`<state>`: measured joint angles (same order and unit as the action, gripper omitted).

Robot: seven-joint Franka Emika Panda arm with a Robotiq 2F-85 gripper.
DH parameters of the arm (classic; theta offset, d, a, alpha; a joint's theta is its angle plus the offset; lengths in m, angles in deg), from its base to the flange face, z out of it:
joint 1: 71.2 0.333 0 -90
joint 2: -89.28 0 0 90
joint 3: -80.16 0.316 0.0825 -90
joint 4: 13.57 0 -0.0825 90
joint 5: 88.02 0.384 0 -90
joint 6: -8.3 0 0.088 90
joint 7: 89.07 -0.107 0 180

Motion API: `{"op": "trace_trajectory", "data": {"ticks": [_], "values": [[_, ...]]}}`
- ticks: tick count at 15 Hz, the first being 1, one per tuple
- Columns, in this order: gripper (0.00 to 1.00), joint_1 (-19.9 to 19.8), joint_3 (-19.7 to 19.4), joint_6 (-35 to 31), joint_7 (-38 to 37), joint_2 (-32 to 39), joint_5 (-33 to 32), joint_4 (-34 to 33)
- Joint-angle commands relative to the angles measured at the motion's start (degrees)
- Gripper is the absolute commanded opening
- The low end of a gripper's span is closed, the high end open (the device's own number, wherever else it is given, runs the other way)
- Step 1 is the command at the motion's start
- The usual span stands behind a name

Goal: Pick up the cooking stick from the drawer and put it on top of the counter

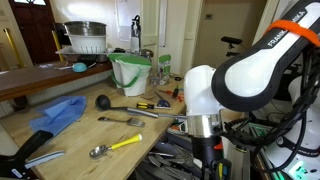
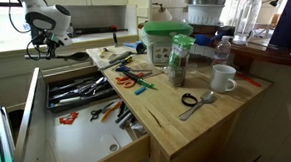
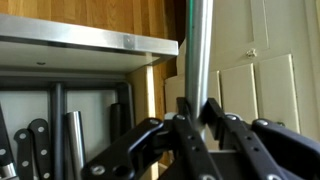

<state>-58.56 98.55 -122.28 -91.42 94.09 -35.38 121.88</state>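
My gripper needs to release the black cooking spoon, now held at the open drawer, on the counter (image 1: 109,127) near the black ladle.
My gripper (image 3: 195,122) is shut on a slim straight grey handle (image 3: 198,55) that runs up out of the wrist view. I take it for the black cooking spoon; its head is hidden. In an exterior view the gripper (image 1: 207,148) hangs at the open light-wood drawer (image 1: 172,158), which is full of dark utensils. In an exterior view the gripper (image 2: 49,40) is at the far end, behind the open drawer (image 2: 88,122). The light-brown counter (image 1: 70,135) lies beside the drawer and also shows in an exterior view (image 2: 188,121).
On the counter lie a blue cloth (image 1: 60,113), a yellow-handled metal spoon (image 1: 115,147) and a green-lidded container (image 2: 169,45). A white mug (image 2: 223,79) and dark blue scissors (image 2: 136,81) lie there too. A steel edge (image 3: 90,38) is above the drawer.
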Motion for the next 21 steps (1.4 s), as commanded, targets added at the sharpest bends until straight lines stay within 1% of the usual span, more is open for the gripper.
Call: {"op": "trace_trajectory", "data": {"ticks": [1,2,3,6,8,9,11,13,14,15,18,21], "values": [[0.06,0.64,-1.19,4.72,4.71,-4.65,0.39,0.96],[0.06,0.85,-1.42,5.02,3.06,-5.61,-2.07,1.05],[0.06,0.79,-1.84,4.81,0.33,-6.75,-6.47,1.35],[0.06,-0.69,-3.82,6.18,-6.19,-8.40,-22.19,0.61],[0.06,-2.34,-6.04,4.95,-9.13,-9.45,-28.38,0.02],[0.06,-3.15,-7.15,4.99,-10.52,-9.50,-31.45,-1.17],[0.06,-4.84,-9.02,6.91,-12.57,-8.79,-38.02,-5.86],[0.06,-6.46,-10.70,11.90,-13.86,-6.39,-43.71,-13.35],[0.06,-7.15,-11.70,18.22,-10.75,-3.70,-45.90,-18.35],[0.06,-7.49,-12.07,21.94,-10.89,-2.11,-48.45,-21.62],[0.06,-7.43,-12.73,32.47,-8.00,4.28,-54.54,-32.29],[0.06,-6.79,-13.34,40.52,-5.10,11.30,-61.19,-42.12]]}}
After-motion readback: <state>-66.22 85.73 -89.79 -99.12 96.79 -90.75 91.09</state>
